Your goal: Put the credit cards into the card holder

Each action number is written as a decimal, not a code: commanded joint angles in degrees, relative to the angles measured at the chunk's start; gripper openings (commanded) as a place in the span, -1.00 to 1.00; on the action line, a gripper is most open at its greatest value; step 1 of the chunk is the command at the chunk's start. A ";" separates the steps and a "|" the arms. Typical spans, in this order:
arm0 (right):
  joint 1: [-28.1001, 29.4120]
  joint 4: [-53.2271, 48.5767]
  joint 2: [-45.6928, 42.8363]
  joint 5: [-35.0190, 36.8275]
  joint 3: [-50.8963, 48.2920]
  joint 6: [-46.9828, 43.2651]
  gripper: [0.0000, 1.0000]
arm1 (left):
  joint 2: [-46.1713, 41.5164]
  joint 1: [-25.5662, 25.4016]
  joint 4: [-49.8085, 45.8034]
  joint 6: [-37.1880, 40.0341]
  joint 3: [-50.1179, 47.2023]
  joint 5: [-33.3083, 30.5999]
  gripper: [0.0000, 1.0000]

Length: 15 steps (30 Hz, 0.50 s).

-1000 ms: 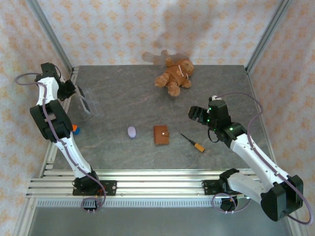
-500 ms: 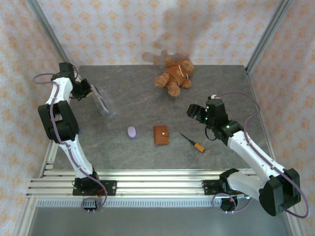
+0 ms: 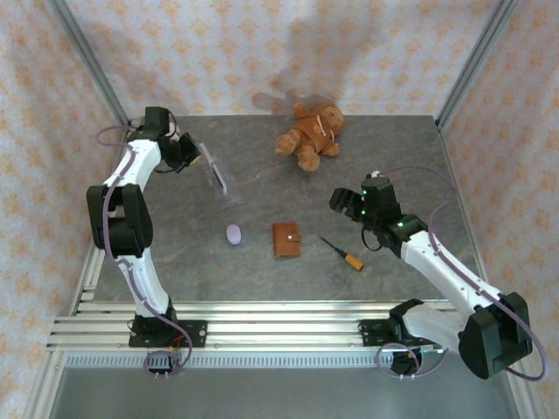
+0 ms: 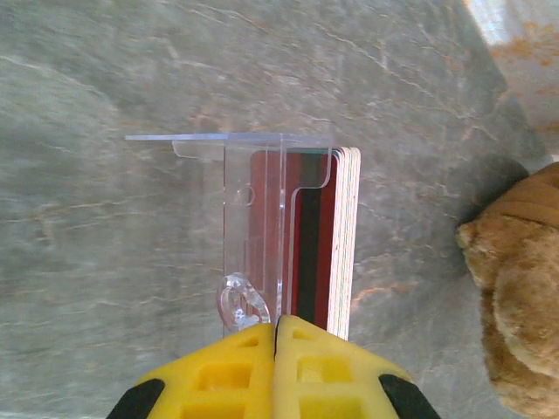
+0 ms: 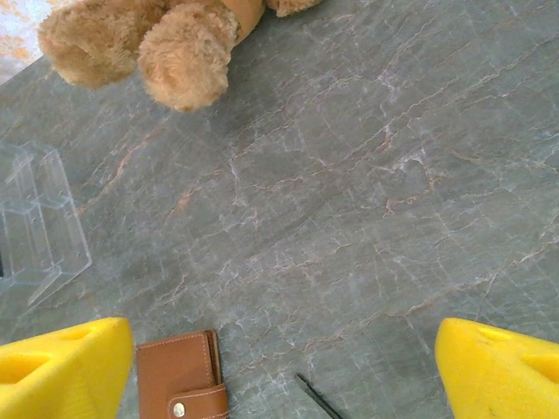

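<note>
Next, my left gripper releases the clear plastic stand on the grey table straight [image 3: 234, 177] [image 4: 348, 208] behind the small purple object. The stand is now on the table, still too far to the left.
My left gripper [image 3: 194, 155] is shut on the wall of a clear plastic stand [image 3: 214, 170], held above the table at the back left. In the left wrist view the yellow fingertips [image 4: 276, 336] pinch the stand [image 4: 253, 201], which carries a stack of credit cards [image 4: 323, 236] with red and black faces and pale edges. The card holder [image 3: 286, 239], a folded brown leather wallet with its snap tab shut, lies mid-table. My right gripper [image 3: 349, 205] hovers open to the right of it. The right wrist view has the card holder [image 5: 179, 380] near its left fingertip.
A brown teddy bear [image 3: 310, 133] lies at the back, close to the stand's right side [image 4: 515, 297]. A small purple object [image 3: 233, 234] sits left of the wallet. A screwdriver with an orange handle [image 3: 342, 253] lies to its right. Metal frame posts border the table.
My left arm has swung from the table's left edge toward the back middle, carrying the clear stand with the cards. The right gripper has drifted slightly left and stays open.
</note>
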 commanded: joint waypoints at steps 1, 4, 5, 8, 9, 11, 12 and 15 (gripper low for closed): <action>0.65 0.48 0.34 0.18 -1.08 0.87 0.79 | -1.22 -2.55 4.62 -3.51 1.47 1.67 -1.00; 0.75 -0.47 0.31 0.08 -0.74 0.77 0.79 | 0.57 -5.00 4.12 -3.60 2.94 2.58 -1.00; 0.80 -0.24 0.36 0.06 -0.98 0.77 0.79 | 0.89 -5.74 4.20 -3.53 2.84 2.94 -1.00; 0.84 -0.06 0.74 -0.16 -0.98 0.58 0.79 | 0.90 -7.40 5.28 -3.43 1.00 3.25 -1.00; 0.80 -0.49 0.90 -0.25 -0.57 0.38 0.79 | 0.72 -7.55 5.91 -3.66 0.08 3.40 -1.00; 0.85 -1.34 1.00 -0.36 0.08 -0.04 0.79 | -0.22 -7.56 7.82 -4.21 -2.10 3.64 -1.00; 0.80 -1.28 0.97 -0.27 0.04 -0.27 0.79 | -0.57 -7.56 8.47 -4.30 -2.75 3.86 -1.00; 0.88 -1.19 1.74 -0.42 0.54 -1.31 0.79 | -0.70 -7.73 9.37 -4.48 -3.79 5.65 -1.00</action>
